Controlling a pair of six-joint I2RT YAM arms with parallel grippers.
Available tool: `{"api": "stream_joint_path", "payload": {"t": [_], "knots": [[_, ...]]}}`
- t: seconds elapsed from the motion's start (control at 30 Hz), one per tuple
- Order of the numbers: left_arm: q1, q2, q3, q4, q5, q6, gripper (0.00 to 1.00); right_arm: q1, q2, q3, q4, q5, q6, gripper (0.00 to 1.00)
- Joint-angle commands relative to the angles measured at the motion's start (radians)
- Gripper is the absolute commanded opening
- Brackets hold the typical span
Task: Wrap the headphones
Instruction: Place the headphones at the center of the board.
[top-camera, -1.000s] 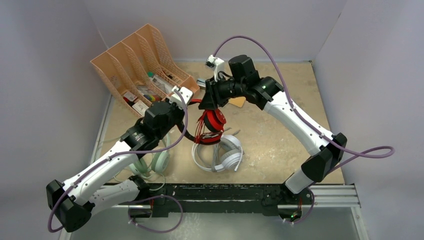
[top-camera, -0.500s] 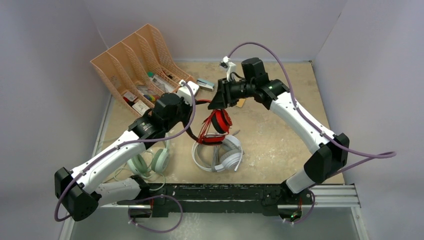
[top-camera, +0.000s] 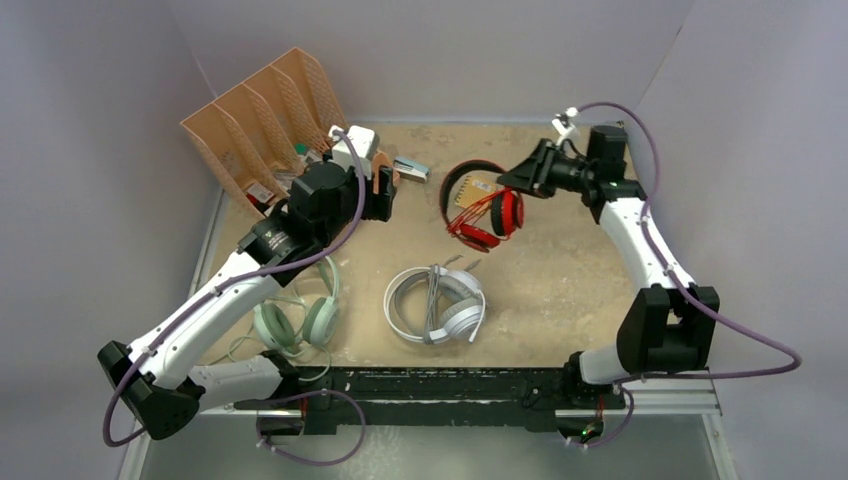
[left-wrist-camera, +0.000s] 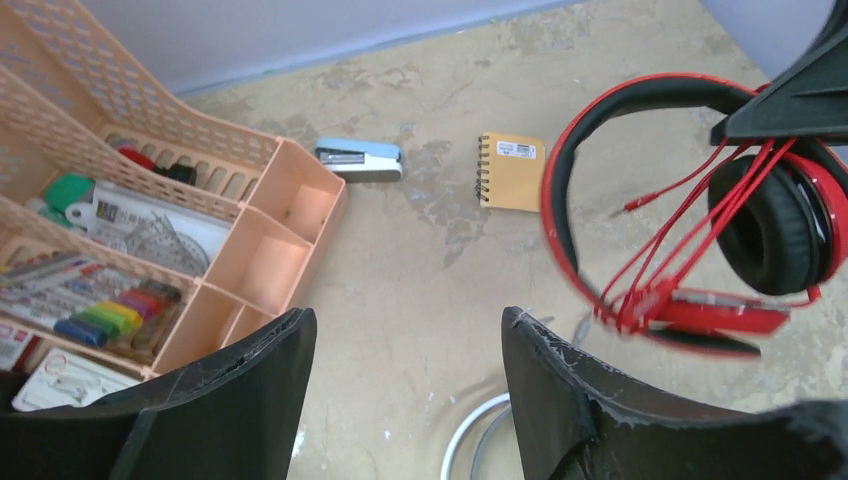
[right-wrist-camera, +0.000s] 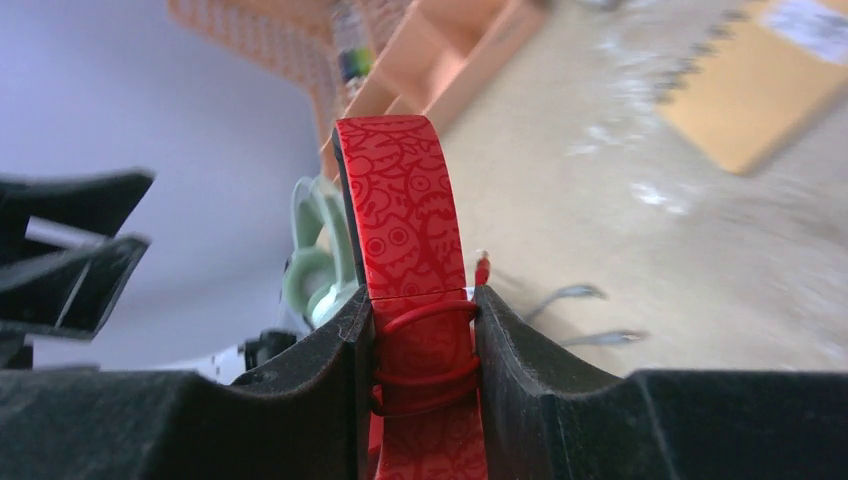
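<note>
Next, my right gripper sets the red headphones on the bare table (top-camera: 532, 239) beside the yellow notebook, away from the organiser. The red headphones now hang above the table's back.
The red and black headphones (top-camera: 485, 205) hang above the table at the back right, red cord wound round them. My right gripper (top-camera: 510, 182) is shut on their patterned red band (right-wrist-camera: 400, 210), over turns of cord. In the left wrist view the same headset (left-wrist-camera: 770, 215) hangs at the right, apart from my left gripper (left-wrist-camera: 405, 320), which stands open with nothing in it. That left gripper (top-camera: 385, 190) is near the organiser. The white headphones (top-camera: 437, 305) lie in the middle near the front. At the front left lie the mint-green headphones (top-camera: 297, 320).
A peach desk organiser (top-camera: 265, 120) full of stationery stands at the back left. A blue stapler (top-camera: 410, 168) lies beside it. A small yellow spiral notebook (left-wrist-camera: 511, 172) lies on the table under the red headset. Walls close in the left, back and right.
My right arm has swung to the right and back, carrying the red headphones away from the centre. My left gripper has opened and drawn back toward the organiser.
</note>
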Motion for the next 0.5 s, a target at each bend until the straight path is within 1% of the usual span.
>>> {"api": "stream_joint_path", "payload": {"t": [0.0,0.07,0.2,0.33,0.37,0.4,0.47], "knots": [[0.017,-0.048,0.013,-0.058,-0.009,-0.101,0.67,-0.187,0.013,-0.118,0.175,-0.099,0.076,0.00],[0.018,-0.066,-0.014,-0.061,0.017,-0.123,0.66,-0.246,0.052,-0.170,0.234,-0.128,0.087,0.00],[0.018,-0.121,-0.095,-0.033,0.063,-0.167,0.65,-0.321,0.144,-0.233,0.283,-0.139,0.056,0.00],[0.018,-0.167,-0.164,-0.001,0.120,-0.215,0.65,-0.379,0.230,-0.309,0.448,-0.184,0.080,0.00],[0.018,-0.174,-0.175,0.000,0.131,-0.223,0.64,-0.386,0.249,-0.318,0.468,-0.190,0.074,0.00],[0.018,-0.181,-0.184,0.001,0.140,-0.232,0.64,-0.393,0.265,-0.317,0.460,-0.183,0.048,0.00],[0.018,-0.193,-0.199,0.000,0.159,-0.243,0.63,-0.410,0.299,-0.295,0.391,-0.157,-0.030,0.00]]}}
